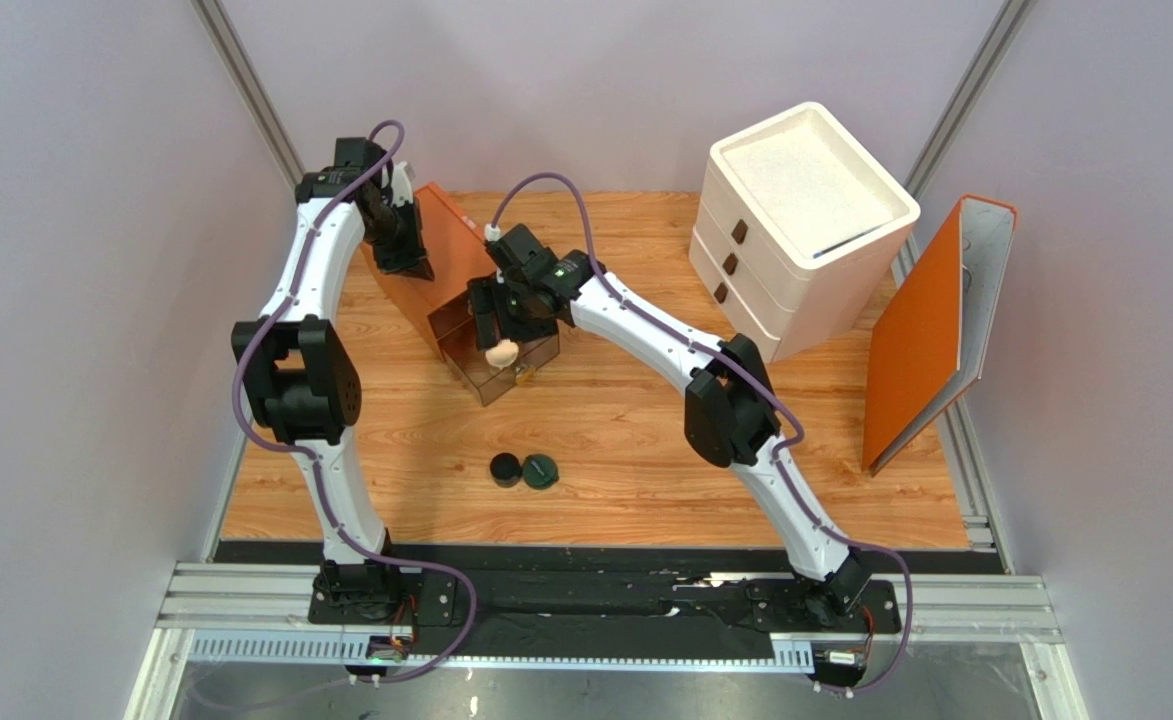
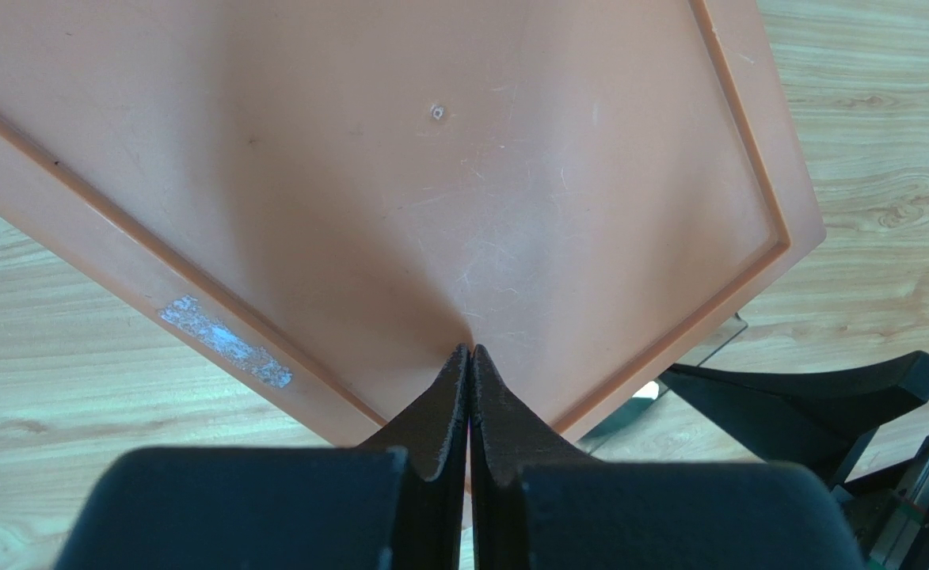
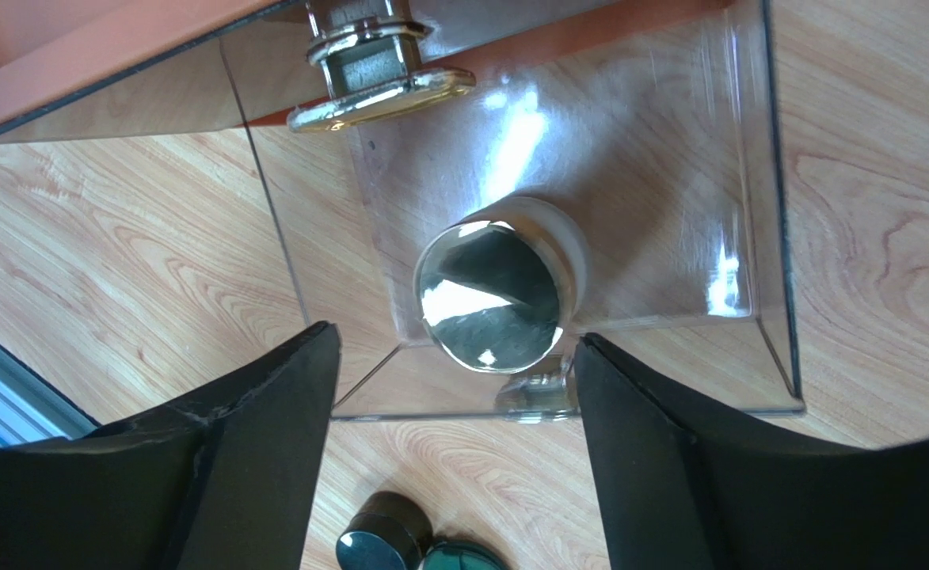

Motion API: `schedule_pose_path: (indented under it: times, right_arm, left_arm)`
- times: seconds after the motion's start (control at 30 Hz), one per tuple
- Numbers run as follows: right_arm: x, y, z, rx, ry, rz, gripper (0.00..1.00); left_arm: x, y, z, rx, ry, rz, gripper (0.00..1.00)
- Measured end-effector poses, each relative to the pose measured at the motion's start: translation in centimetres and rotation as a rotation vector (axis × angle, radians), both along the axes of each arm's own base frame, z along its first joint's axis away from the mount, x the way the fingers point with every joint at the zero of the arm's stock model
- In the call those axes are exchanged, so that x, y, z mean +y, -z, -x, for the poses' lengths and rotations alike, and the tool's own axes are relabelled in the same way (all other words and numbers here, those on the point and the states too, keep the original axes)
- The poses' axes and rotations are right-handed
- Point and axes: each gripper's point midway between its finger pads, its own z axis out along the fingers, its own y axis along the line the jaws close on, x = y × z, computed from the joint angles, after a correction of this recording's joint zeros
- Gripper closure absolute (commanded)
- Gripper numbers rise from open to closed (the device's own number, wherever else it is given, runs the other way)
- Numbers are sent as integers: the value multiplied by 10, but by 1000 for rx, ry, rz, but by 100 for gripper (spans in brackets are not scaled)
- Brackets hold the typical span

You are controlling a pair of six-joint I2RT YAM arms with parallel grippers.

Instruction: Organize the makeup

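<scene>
Next, I move my right gripper to the top dark green makeup puff's edge (image 1: 549,465) (image 3: 484,553), on the side away from the black compact, and close it there.
A round jar (image 3: 499,291) with a mirror-like lid and beige side stands in a clear drawer (image 3: 671,214); it also shows in the top view (image 1: 504,356). My right gripper (image 3: 455,339) is open just above the jar, one finger on each side, holding nothing. It shows over the drawer in the top view (image 1: 499,333). A black compact (image 1: 505,470) and a stack of dark green makeup puffs lie touching on the table, also in the right wrist view (image 3: 374,546). My left gripper (image 2: 471,352) is shut, its tips against the orange box (image 2: 433,178). The little bottles are out of view.
The orange box (image 1: 450,255) stands at the back left with the clear drawer (image 1: 525,378) pulled out from it. A white drawer unit (image 1: 795,225) stands at the back right. An orange ring binder (image 1: 938,330) leans at the right wall. A gold metal knob (image 3: 374,83) sits at the drawer's near end.
</scene>
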Motion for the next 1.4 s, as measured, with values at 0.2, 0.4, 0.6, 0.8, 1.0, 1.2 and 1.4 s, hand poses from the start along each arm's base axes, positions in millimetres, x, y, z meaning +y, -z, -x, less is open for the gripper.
schedule_pose_path:
  times: [0.2,0.4,0.6,0.8,1.0,1.2,1.4]
  right_arm:
    - [-3,-4,-1,-15,11,3,25]
    - [-26,-29,18,-41,-29,21,27]
    - [-63,-53,63,-77,-157,83,28]
    - [-85,-12,130,-15,-330,220,34]
    - [-94,46,168,106,-411,346,35]
    - [-92,63,167,130,-414,370,36]
    - [-72,68,157,124,-425,344,37]
  left_arm:
    - [-1,0,0,-1,1,3,100]
    - [-1,0,0,-1,2,3,100]
    - [-1,0,0,-1,2,3,100]
    - [-1,0,0,-1,2,3,100]
    - [0,0,1,-6,3,2,100]
    - [0,1,1,-9,8,-2,100]
    - [0,1,1,-15,9,-2,100]
